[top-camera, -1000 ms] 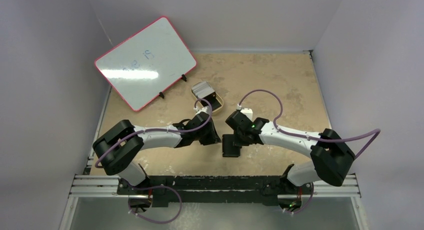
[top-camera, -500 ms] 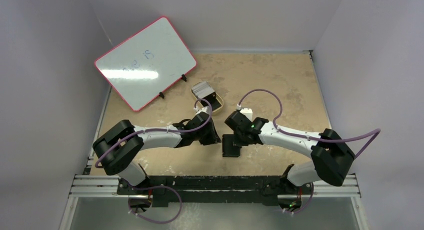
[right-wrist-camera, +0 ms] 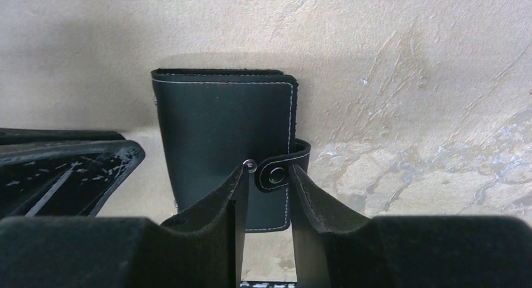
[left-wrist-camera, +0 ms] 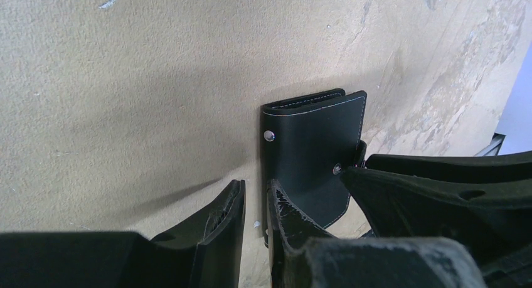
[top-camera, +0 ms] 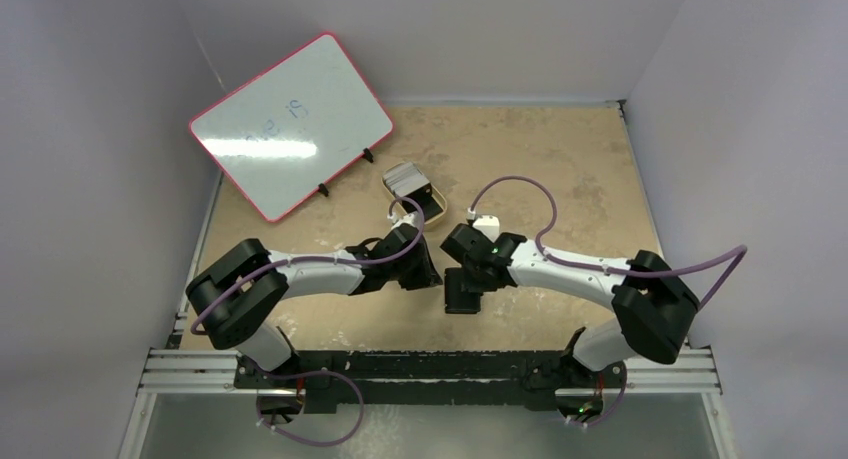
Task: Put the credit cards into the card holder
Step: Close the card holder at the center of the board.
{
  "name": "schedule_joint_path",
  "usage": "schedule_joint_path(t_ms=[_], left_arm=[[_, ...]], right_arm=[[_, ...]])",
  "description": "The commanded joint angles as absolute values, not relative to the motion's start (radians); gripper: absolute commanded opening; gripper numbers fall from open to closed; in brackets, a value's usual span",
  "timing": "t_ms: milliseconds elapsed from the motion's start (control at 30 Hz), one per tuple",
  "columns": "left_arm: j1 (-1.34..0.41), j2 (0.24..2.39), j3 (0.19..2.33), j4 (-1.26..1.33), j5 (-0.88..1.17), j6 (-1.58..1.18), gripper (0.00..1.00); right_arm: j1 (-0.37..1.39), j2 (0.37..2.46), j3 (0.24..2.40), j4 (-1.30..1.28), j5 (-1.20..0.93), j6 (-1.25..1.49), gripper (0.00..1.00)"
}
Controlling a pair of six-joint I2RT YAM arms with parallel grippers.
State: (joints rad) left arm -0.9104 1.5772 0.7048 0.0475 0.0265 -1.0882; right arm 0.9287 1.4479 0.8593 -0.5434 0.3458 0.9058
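The snap tab of the card holder sits short of the silver stud, so I should use my right gripper to pinch the tab's end (right-wrist-camera: 266,180) and pull it over the stud.
The black card holder (top-camera: 462,293) lies folded on the tan table between both grippers. In the right wrist view the card holder (right-wrist-camera: 223,134) has its snap tab (right-wrist-camera: 275,171) off the silver stud, and my right gripper (right-wrist-camera: 268,175) stands narrowly open with the tab between its fingertips. My left gripper (left-wrist-camera: 256,197) is narrowly open at the card holder's (left-wrist-camera: 310,150) left edge, with bare table showing in the gap. The whitish-grey credit cards (top-camera: 404,176) sit stacked farther back, untouched.
A tan oval tray (top-camera: 430,209) sits just behind the grippers, with the cards inside it. A pink-framed whiteboard (top-camera: 290,124) leans on a stand at the back left. Grey walls close in on both sides.
The right arm's elbow and wrist have shifted a little to the left, with the gripper staying over the card holder. The left arm and the card holder have not moved.
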Motion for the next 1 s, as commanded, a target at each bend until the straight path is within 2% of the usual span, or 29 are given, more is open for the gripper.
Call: schedule_joint_path(t_ms=[0, 167, 567, 633, 767, 967], left_arm=[[-0.913, 1.577, 0.699, 0.091, 0.033, -1.076, 0.18], [-0.913, 1.579, 0.704, 0.088, 0.033, -1.074, 0.18], [-0.913, 1.586, 0.709, 0.088, 0.037, -1.070, 0.18], [-0.913, 1.588, 0.708, 0.088, 0.038, -1.072, 0.18], [-0.912, 1.589, 0.709, 0.088, 0.037, -1.072, 0.18], [-0.913, 1.591, 0.708, 0.090, 0.036, -1.074, 0.18]], right_arm=[[0.934, 1.473, 0.910, -0.592, 0.408, 0.934, 0.32], [0.934, 1.484, 0.916, -0.610, 0.424, 0.943, 0.28], [0.936, 1.480, 0.907, -0.562, 0.388, 0.914, 0.08], [0.937, 1.482, 0.904, -0.550, 0.381, 0.911, 0.08], [0.941, 1.483, 0.903, -0.542, 0.375, 0.908, 0.19], [0.943, 1.467, 0.904, -0.537, 0.379, 0.909, 0.20]])
